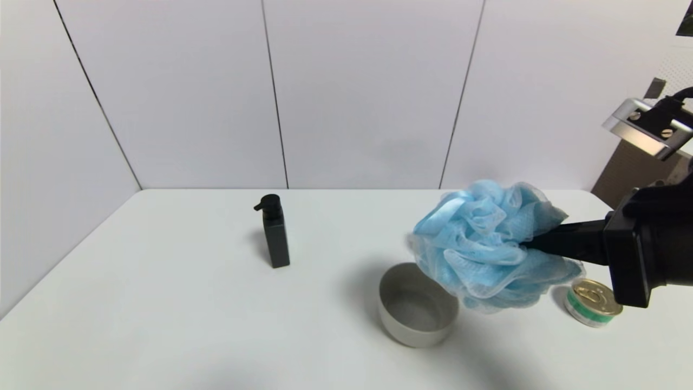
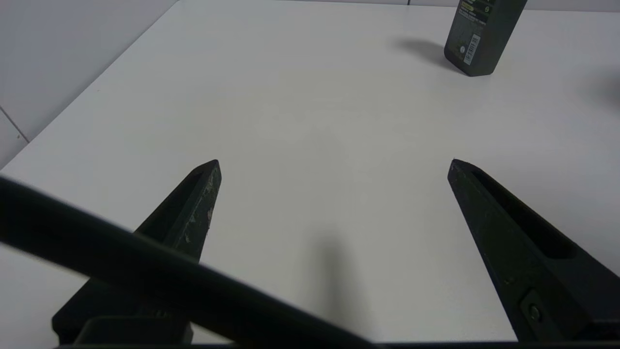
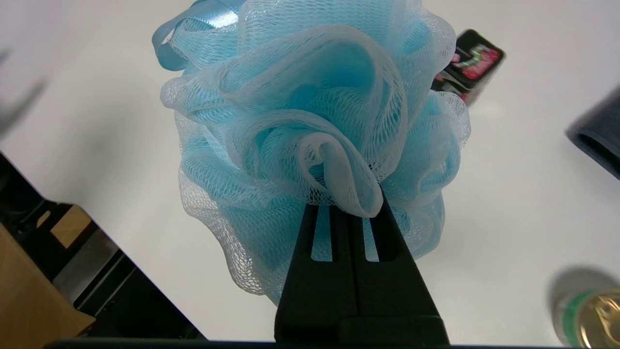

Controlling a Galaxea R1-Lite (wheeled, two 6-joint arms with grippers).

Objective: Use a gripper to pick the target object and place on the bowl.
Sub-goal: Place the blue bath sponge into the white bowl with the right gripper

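Next, my right gripper lets go of the light blue mesh bath pouf over the opening of the beige bowl (image 1: 410,268). The pouf is now in the air beside the bowl.
My right gripper (image 1: 533,242) is shut on the light blue mesh bath pouf (image 1: 487,244) and holds it in the air, just right of and above the beige bowl (image 1: 417,306). The pouf's lower left ruffles overlap the bowl's right rim in the head view. In the right wrist view the shut gripper (image 3: 346,206) pinches the pouf (image 3: 310,121) and its tips are buried in the mesh. The bowl is hidden there. My left gripper (image 2: 334,165) is open and empty over bare table, out of the head view.
A black pump bottle (image 1: 275,232) stands left of the bowl; it also shows in the left wrist view (image 2: 482,34). A gold-lidded green-banded tin (image 1: 593,302) sits under my right arm. A dark grey towel edge (image 3: 598,133) shows in the right wrist view.
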